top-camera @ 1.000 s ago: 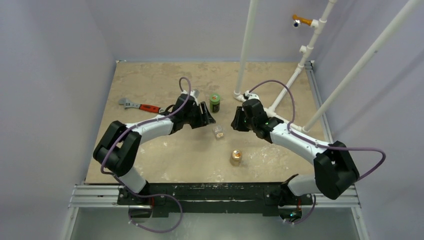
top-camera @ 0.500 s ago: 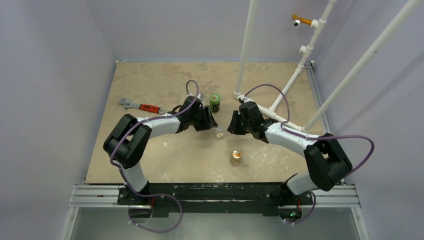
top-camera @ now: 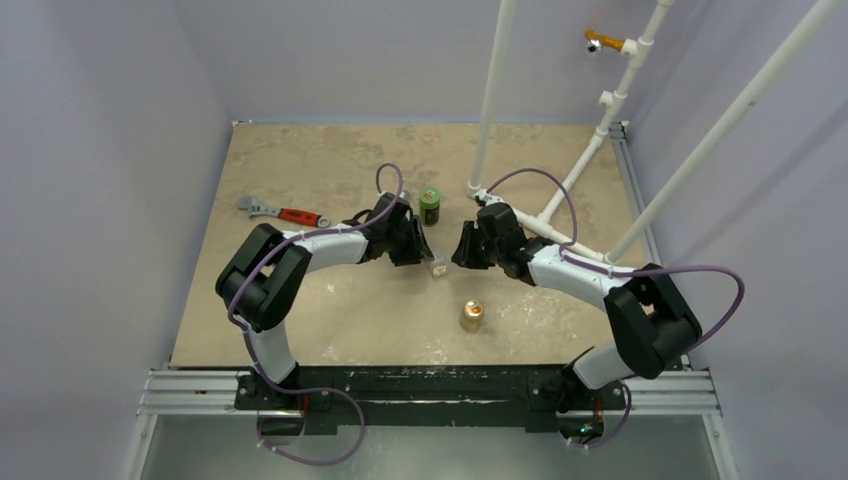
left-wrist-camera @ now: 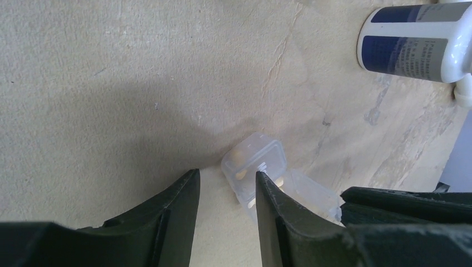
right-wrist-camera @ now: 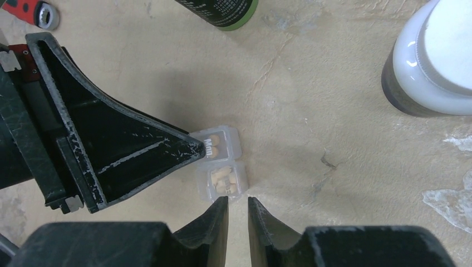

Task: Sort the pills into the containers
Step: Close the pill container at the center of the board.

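Observation:
The fingers of my right gripper have a gap narrower than the near compartment, so that gripper should open wider and close around that compartment's end [right-wrist-camera: 228, 186].
The container, a small clear two-compartment case [right-wrist-camera: 221, 162], lies on the table, and pale pills [right-wrist-camera: 222, 178] show in both compartments. It also shows in the top view as the case [top-camera: 437, 267] and in the left wrist view as the case [left-wrist-camera: 255, 166]. My left gripper [left-wrist-camera: 222, 182] is open, its jaws partly apart over bare table, and one left fingertip [right-wrist-camera: 195, 148] touches the far compartment. My right gripper [right-wrist-camera: 237, 203] stands just short of the near compartment's edge, its jaws a narrow gap apart with nothing between them.
A green bottle [top-camera: 430, 205] stands just beyond the case, and a tan-orange bottle [top-camera: 471, 314] stands nearer the arms. A dark white-capped bottle [right-wrist-camera: 431, 58] is to the right. A red-handled wrench [top-camera: 281, 212] lies at the left. White pipes [top-camera: 493, 95] rise at the back right.
Both grippers have closed in on the case from either side. The left jaws have narrowed; the right jaws are much the same.

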Robot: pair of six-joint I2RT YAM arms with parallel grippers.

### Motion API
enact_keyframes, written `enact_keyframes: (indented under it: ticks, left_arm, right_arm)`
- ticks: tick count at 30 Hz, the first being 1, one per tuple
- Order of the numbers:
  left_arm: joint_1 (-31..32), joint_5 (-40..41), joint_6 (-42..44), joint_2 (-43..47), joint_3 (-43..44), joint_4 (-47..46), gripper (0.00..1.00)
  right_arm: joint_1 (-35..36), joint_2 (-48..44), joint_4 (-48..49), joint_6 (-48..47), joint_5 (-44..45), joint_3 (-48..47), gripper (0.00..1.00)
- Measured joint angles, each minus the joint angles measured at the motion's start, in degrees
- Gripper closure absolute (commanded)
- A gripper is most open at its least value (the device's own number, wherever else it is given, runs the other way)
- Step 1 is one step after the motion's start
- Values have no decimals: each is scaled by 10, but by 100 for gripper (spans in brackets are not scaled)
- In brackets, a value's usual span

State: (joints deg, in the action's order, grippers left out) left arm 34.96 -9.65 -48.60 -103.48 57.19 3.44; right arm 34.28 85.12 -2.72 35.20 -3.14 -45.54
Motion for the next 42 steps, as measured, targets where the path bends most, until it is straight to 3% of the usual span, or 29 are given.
enact_keyframes:
  ticks: [16, 42]
  left_arm:
    - [6, 10, -13, -9, 18, 15, 67]
    - [8, 9, -16, -20, 35, 19, 75]
  right_arm:
    - [0, 47, 43, -1, -35, 2, 80]
    - [-6, 103, 131, -1, -104, 16, 58]
